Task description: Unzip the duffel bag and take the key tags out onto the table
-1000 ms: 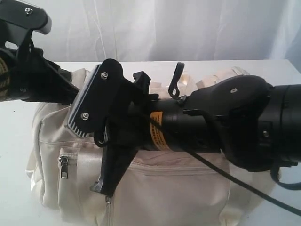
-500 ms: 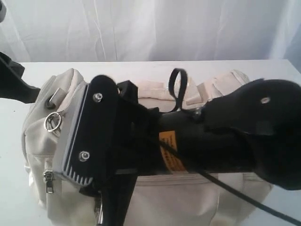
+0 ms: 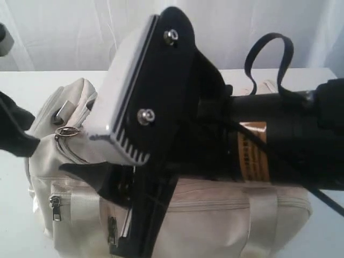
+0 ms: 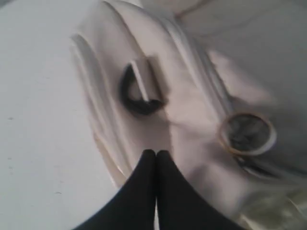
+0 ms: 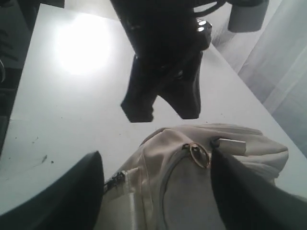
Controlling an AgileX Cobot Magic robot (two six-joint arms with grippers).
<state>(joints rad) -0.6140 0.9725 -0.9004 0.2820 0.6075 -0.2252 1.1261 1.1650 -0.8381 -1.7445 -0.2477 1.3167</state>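
Observation:
Left fingers are shut, empty beside it; I'll open, shift, pinch the ring pull (image 3: 67, 131).
The cream duffel bag (image 3: 70, 183) lies on the white table (image 3: 21, 80). A metal ring pull (image 3: 67, 131) hangs on the zipper at its left end, beside a dark D-ring (image 4: 139, 91). My right gripper (image 3: 126, 196) hovers open above that end. Its fingers (image 5: 72, 191) straddle the bag (image 5: 182, 201) without touching it, and the ring pull (image 5: 199, 154) lies between them. My left gripper (image 4: 156, 153) is shut and empty, just over the bag's end (image 4: 192, 134) near the ring pull (image 4: 247, 134). The key tags are hidden.
The right arm (image 3: 279, 150) fills the middle of the exterior view and hides most of the bag's top. White curtains (image 3: 64, 32) hang behind the table. Side pocket zippers (image 3: 55, 207) face the front. The left arm (image 5: 163, 57) hangs at the left edge, its gripper over the bag's left end.
My right gripper has opened wide and lifted towards the camera. The left arm has drawn back to the left, uncovering the bag's left end and its ring pull.

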